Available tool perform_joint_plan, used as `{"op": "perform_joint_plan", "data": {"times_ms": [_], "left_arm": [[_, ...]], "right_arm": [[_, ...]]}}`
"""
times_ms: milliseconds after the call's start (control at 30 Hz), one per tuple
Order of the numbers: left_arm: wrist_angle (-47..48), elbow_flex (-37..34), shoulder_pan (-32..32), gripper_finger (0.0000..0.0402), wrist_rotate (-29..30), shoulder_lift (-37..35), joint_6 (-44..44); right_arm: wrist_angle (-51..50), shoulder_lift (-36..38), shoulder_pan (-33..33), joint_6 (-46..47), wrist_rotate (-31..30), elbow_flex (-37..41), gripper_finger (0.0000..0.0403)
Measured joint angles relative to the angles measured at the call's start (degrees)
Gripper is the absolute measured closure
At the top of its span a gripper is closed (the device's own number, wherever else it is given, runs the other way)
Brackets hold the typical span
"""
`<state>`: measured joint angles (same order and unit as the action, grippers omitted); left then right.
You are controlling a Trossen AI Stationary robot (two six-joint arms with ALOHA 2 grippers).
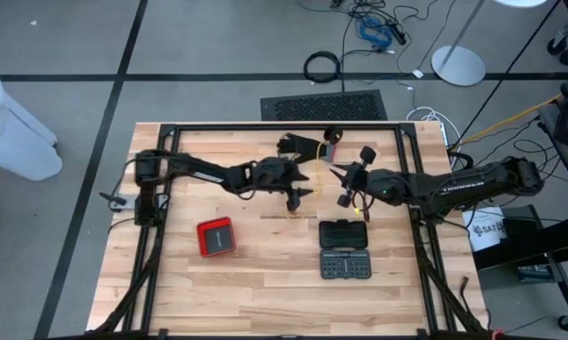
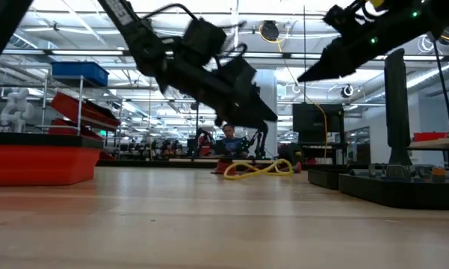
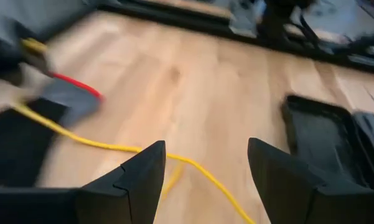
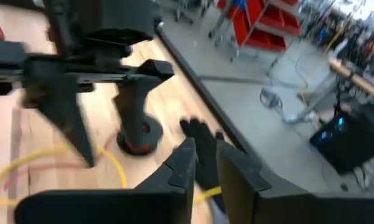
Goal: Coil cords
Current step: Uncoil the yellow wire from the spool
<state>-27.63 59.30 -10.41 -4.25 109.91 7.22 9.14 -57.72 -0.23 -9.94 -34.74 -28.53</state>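
Next, my left gripper moves to close its fingers on the yellow cord's slack stretch (image 1: 317, 192) (image 3: 204, 172), which lies between the black glove and the open black case.
A thin yellow cord (image 3: 112, 146) lies slack in loose loops on the wooden table (image 1: 265, 293) near its middle (image 2: 258, 169). Its thin reddish shadow (image 3: 78, 86) runs beside it. My left gripper (image 3: 205, 146) hangs open just above the yellow cord, tilted down, one finger on either side of it (image 1: 301, 196). My right gripper (image 4: 205, 149) hovers to the right of it (image 1: 343, 189), well above the table, with a narrow gap between its fingers. It faces my left gripper. My right gripper has a short stretch of yellow cord (image 4: 206, 195) showing just behind its fingers. Whether it touches that cord, I cannot tell.
A red box (image 1: 215, 236) sits at the near left. An open black case (image 1: 345, 250) lies near the right. A black glove (image 4: 202, 134) and a round black stand with a red ring (image 4: 137, 140) sit toward the far edge. A black frame rail (image 1: 265, 126) borders the table.
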Motion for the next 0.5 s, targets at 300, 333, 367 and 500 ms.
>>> {"op": "perform_joint_plan", "data": {"times_ms": [300,333,367,500], "left_arm": [[9.7,10.0,0.4,0.0168,-7.4,9.0,1.5],[10.9,10.5,0.5,0.0168,-8.6,9.5,1.5],[11.9,11.3,0.6,0.0168,-8.8,9.9,1.5],[17.6,13.0,1.4,0.0168,-1.5,10.0,-1.2]], "right_arm": [[-8.2,0.0,-1.7,5.8,0.1,0.0,0.0323],[-8.2,0.0,-1.7,5.8,0.1,0.0,0.0323],[-8.2,0.0,-1.7,5.8,0.1,0.0,0.0323],[-7.7,0.0,-1.7,5.4,0.2,0.0,0.0323]]}}
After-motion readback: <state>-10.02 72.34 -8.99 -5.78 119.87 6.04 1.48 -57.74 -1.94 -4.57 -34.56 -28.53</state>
